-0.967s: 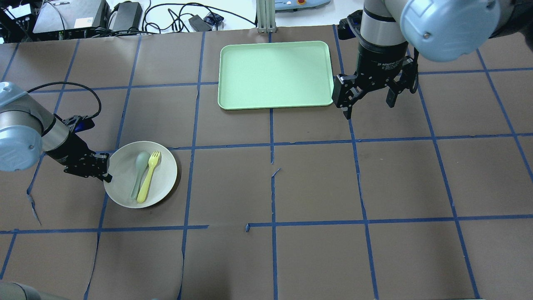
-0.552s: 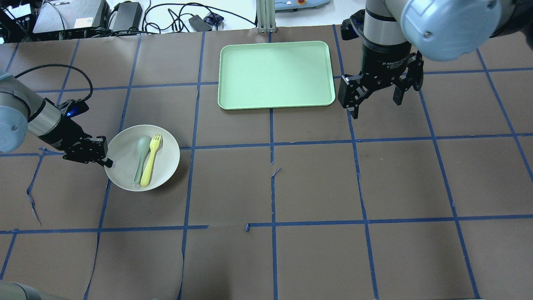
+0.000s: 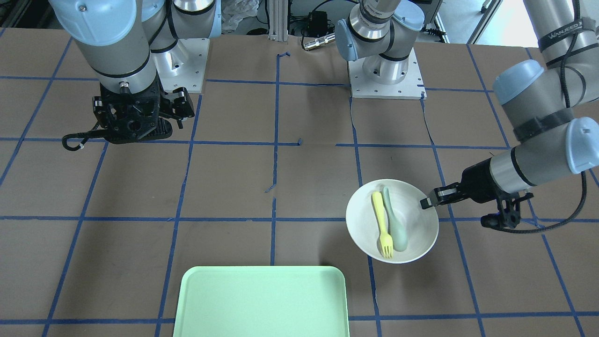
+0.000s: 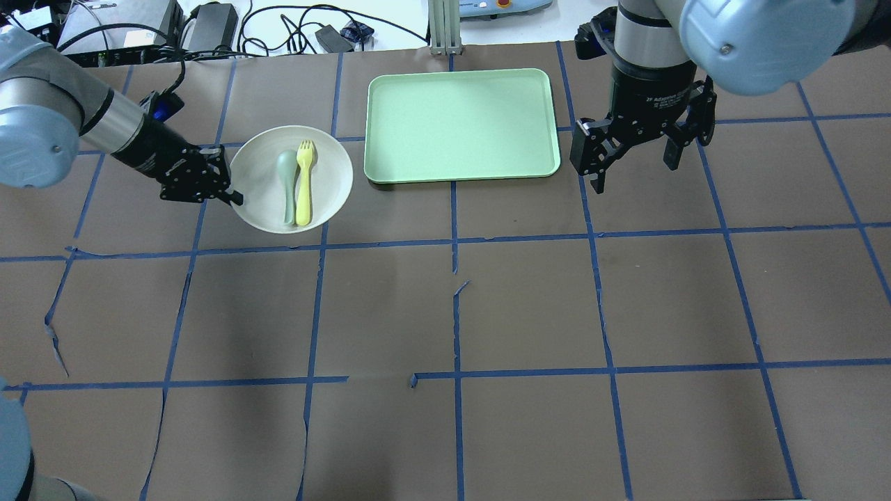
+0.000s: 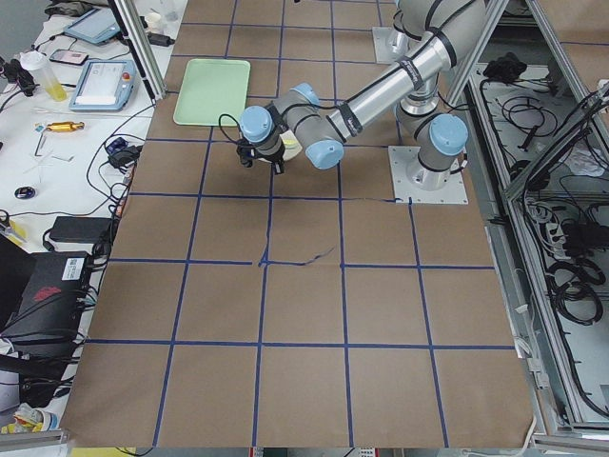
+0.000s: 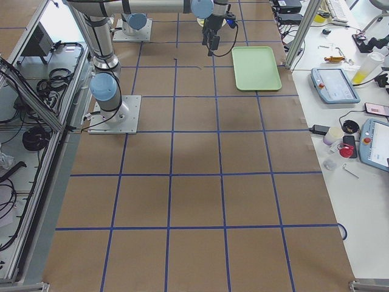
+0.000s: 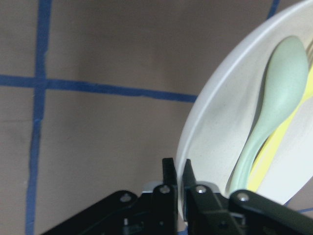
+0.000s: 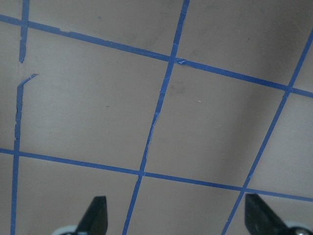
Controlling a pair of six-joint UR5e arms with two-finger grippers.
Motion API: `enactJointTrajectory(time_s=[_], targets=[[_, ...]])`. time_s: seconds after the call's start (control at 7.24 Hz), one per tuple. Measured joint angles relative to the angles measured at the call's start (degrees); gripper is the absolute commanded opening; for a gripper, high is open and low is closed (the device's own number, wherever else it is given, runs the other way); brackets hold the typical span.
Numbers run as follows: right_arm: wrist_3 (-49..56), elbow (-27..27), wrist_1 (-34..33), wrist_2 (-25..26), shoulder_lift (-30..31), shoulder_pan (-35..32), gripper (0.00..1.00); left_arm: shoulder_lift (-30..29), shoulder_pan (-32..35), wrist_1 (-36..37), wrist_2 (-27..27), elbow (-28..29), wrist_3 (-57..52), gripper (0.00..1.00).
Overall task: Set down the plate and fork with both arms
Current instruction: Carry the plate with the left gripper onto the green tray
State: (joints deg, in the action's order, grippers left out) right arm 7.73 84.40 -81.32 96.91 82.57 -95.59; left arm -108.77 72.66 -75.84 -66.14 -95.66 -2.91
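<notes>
Next, my left gripper sets down and lets go of the off-white plate on the mint-green tray, midway [image 3: 264,315] between the tray's side edges.
The off-white plate [image 4: 327,174] is held above the table, just left of the mint-green tray [image 4: 459,125]. The yellow fork [image 4: 304,182] and a pale grey-green spoon [image 4: 287,184] lie side by side in it. My left gripper [image 4: 233,198] is shut on the plate's left rim; the left wrist view shows the rim [image 7: 193,142] pinched between the fingers. In the front-facing view the plate [image 3: 416,220], fork [image 3: 381,224] and left gripper [image 3: 427,202] show at right. My right gripper [image 4: 633,167] is open and empty, hovering right of the tray.
The tray also shows at the bottom of the front-facing view [image 3: 262,304]. Cables and boxes [image 4: 139,28] lie beyond the table's far edge. Blue tape lines [image 4: 456,240] grid the brown table.
My left gripper has carried the plate with fork and spoon away from the robot and rightward, close to the tray's left edge. The right gripper shifted slightly right.
</notes>
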Motion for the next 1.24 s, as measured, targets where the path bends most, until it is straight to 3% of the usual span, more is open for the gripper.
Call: enactJointTrajectory(time_s=[0.41,0.97,1.24], targets=[[-0.1,-0.1,0.3,0.4,0.2,0.1,1.0,-9.2,9.0,9.8,2.1,7.5,10.1,0.0],[-0.1,0.1,0.5,0.3,0.2,-0.2,1.0,-24.9,16.1,10.4,2.2,26.8,20.7,0.0],[-0.1,0.3,0.5,0.2,0.2,-0.3,1.0,-29.8,19.0,10.5,2.3,32.3,25.5,0.0]])
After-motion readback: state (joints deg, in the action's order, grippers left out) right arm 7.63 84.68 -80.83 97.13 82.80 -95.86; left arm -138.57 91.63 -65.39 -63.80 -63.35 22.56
